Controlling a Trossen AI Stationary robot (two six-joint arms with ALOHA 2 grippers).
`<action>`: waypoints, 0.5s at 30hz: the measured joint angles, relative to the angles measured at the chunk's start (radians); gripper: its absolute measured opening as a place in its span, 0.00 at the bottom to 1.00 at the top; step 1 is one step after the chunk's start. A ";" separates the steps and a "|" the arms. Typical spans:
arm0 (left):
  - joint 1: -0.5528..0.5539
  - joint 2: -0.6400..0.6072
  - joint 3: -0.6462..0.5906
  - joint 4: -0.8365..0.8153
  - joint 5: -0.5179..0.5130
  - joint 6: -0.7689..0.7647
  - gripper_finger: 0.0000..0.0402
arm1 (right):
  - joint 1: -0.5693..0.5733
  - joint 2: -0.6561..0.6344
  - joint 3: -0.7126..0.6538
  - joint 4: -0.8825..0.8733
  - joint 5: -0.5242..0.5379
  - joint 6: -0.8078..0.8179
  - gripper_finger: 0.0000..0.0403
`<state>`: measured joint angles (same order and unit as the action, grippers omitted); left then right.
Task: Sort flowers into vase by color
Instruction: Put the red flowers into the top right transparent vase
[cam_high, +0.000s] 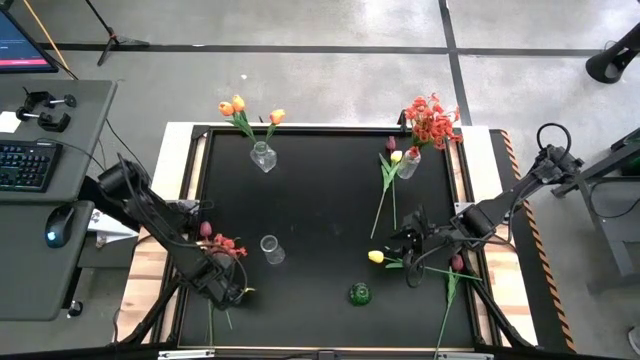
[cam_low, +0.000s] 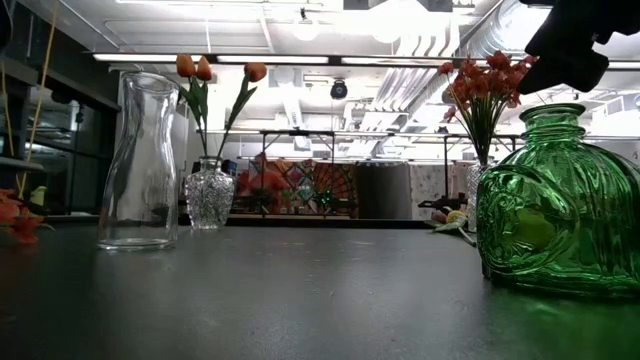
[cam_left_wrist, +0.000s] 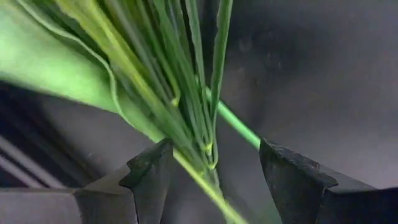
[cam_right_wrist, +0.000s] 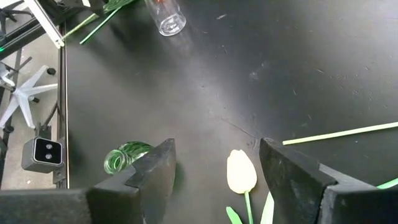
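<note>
Tulip stems cross under the red-orange spray, so my left gripper should pinch only the spray's gathered stems (cam_left_wrist: 206, 158) and lift the spray clear of the tulips.
My left gripper (cam_high: 228, 287) is open near the table's near left corner, low over a bunch of flowers lying flat: a dark pink tulip (cam_high: 205, 230) and a red-orange spray (cam_high: 230, 246). Their green stems and leaves (cam_left_wrist: 186, 112) run between its fingers. My right gripper (cam_high: 404, 250) is open, just right of a yellow tulip (cam_high: 376, 257) lying on the table. In the right wrist view the tulip's head (cam_right_wrist: 241, 171) lies between and beyond the fingers. A dark pink tulip (cam_high: 457, 263) lies to the right of that gripper. My left gripper's fingers (cam_left_wrist: 152, 177) stand on either side of the bundled stems (cam_left_wrist: 202, 146), coming from above and lying across them. The stems run close by one finger. I cannot tell whether it touches them.
An empty clear vase (cam_high: 270, 248) stands mid-table and a green vase (cam_high: 360, 294) near the front. At the far edge, one clear vase (cam_high: 262, 156) holds orange tulips and another (cam_high: 408, 163) holds red-orange sprays. A yellow and a dark pink tulip (cam_high: 392, 150) lie beside the second vase.
</note>
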<state>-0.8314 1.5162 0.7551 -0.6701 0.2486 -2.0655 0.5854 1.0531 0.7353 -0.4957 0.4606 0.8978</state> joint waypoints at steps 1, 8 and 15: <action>0.000 0.004 0.000 0.004 -0.010 0.000 0.57 | 0.000 0.000 0.000 0.000 0.000 0.000 0.55; 0.000 -0.005 0.000 0.035 -0.026 0.001 0.57 | -0.001 0.000 0.000 0.000 0.001 -0.008 0.55; 0.001 -0.008 0.000 -0.043 -0.029 0.028 0.57 | -0.001 0.000 0.000 0.000 0.037 -0.008 0.55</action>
<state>-0.8303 1.5082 0.7551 -0.7128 0.2199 -2.0373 0.5846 1.0531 0.7353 -0.4957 0.4976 0.8898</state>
